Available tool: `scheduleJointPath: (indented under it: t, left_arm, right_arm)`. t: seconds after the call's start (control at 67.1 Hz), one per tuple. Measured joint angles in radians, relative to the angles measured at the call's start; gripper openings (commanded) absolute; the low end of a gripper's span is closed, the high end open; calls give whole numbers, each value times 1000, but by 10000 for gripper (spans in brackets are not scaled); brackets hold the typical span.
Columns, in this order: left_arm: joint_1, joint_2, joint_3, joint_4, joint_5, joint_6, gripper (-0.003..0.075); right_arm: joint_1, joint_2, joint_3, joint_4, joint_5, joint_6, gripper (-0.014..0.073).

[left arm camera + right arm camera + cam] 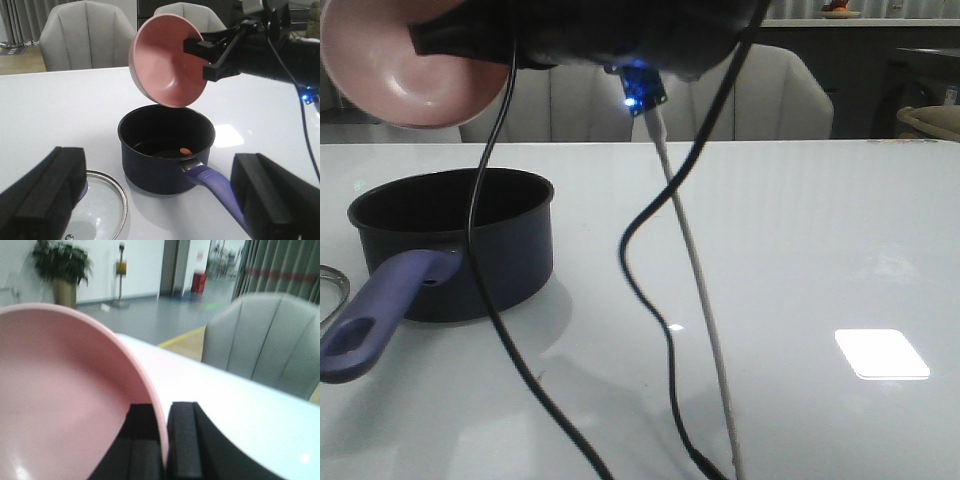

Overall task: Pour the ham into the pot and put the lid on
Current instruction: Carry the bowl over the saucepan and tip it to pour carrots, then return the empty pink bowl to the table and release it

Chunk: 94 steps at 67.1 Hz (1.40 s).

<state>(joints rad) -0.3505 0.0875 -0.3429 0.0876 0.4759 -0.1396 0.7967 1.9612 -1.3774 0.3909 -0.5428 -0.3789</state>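
The bright patch point(757, 318) is on the table. Next, my right gripper lets go of the pink bowl on the table, on the pot side of that patch.
The dark navy pot point(450, 240) stands on the white table at the left, its purple-blue handle point(375, 315) pointing toward me. One small orange-pink sliver of ham point(185, 151) lies on the pot's point(166, 150) black floor. My right gripper point(164, 440) is shut on the rim of a pink bowl point(65, 405). The bowl point(167, 60) is tipped steeply over the pot, and its inside looks bare. The glass lid point(100, 205) lies flat beside the pot. My left gripper point(160, 197) hangs open above the lid and the handle, holding nothing.
Black and white cables point(660, 300) from the right arm hang across the middle of the front view. Grey chairs point(760, 100) stand behind the table's far edge. A sliver of the lid's rim point(332, 285) shows at the left edge.
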Motion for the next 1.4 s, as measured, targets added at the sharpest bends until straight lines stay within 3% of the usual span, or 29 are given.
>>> scheduleJointPath:
  t: [0.209,0.387,0.819,1.087,1.4]
  left_arm:
    - [0,0,0,0,0,0,637]
    - [0,0,0,0,0,0,637]
    - [0,0,0,0,0,0,637]
    - [0,0,0,0,0,0,637]
    - [0,0,0,0,0,0,637]
  right_arm:
    - [-58,-174,0,53,301,-65,129]
    - [-172,-291,0,55,558,-74,129]
    - [-456,-329,10,22,1158,-75,129]
    - [-582,-327,171,16,1179,-3,129]
    - [-590,-235,264,52,1096,40,132]
